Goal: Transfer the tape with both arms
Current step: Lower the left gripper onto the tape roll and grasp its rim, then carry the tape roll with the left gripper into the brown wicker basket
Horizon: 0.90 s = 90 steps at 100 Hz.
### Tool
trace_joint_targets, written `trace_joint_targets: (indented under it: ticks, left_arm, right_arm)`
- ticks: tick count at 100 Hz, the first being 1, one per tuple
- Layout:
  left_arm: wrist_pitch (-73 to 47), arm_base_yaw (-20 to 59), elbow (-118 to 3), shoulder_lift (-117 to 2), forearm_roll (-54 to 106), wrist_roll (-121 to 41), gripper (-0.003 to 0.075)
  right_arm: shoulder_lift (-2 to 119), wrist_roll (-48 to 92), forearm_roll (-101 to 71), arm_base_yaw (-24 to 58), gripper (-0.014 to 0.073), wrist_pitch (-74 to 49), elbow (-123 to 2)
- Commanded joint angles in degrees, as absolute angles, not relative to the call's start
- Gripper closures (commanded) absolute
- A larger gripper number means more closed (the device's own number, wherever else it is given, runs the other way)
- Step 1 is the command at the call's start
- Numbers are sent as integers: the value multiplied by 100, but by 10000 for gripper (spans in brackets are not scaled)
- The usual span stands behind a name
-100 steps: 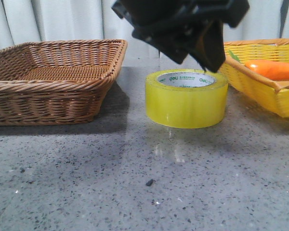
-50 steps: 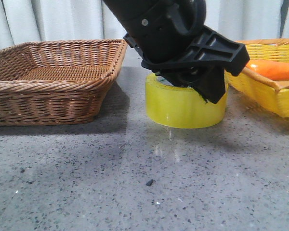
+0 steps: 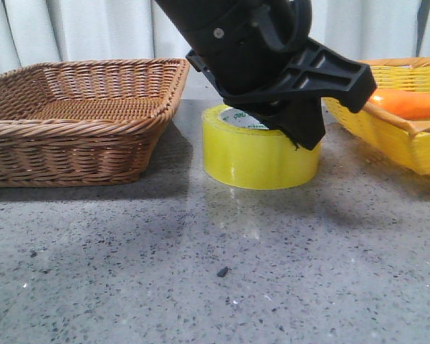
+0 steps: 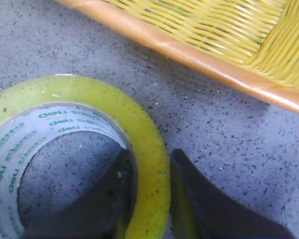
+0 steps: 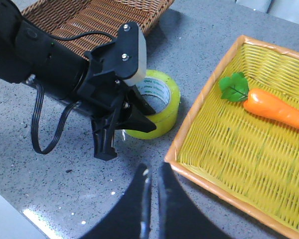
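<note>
Next, I release the tape, now low between the two baskets, on the bottom of the brown wicker basket (image 3: 84,104) with my left gripper.
The tape (image 3: 251,154) is a wide yellow roll with a white, green-printed core, low at the grey table between the two baskets. My left gripper (image 3: 301,129) comes down on it from above and is shut on its wall. In the left wrist view one finger (image 4: 114,189) is inside the core and the other (image 4: 194,194) is outside the yellow rim (image 4: 104,94). My right gripper (image 5: 153,172) is shut and empty, above the table beside the yellow basket's rim. Its view shows the tape (image 5: 164,107) and the left gripper (image 5: 139,117).
A brown wicker basket (image 3: 79,122) stands at the left. A yellow wicker basket (image 3: 394,136) at the right holds an orange carrot (image 3: 408,104). The left arm's black cable (image 5: 45,134) loops over the table.
My left gripper came down over the tape and closed on its wall. The roll has shifted a little to the left with it.
</note>
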<state>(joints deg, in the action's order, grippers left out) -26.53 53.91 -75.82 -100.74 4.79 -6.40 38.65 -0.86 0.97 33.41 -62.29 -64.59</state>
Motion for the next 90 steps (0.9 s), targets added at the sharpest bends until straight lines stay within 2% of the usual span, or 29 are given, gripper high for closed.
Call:
trace_joint_targets:
  ticks: [1,21,56,90]
  left_arm:
    - [-2292,5406,-7783,-9824,473,-642,741]
    - [-2332,5406,-8130,-9790,473,-642,741]
    - [-3168,5316,-9004,-9240,-33,-642,741]
    - [-4331,4464,-8928,-8760,-172,-642,741]
  right_arm:
    - [3874,-78,123,3349,668,-5875,-6587]
    - [3874,-78,123,3349,668,-5875,-6587]
    - [3874,-78,123,3349,668,-5875,-6571]
    - [3874,-78,123,3349,668,-5883,-6411]
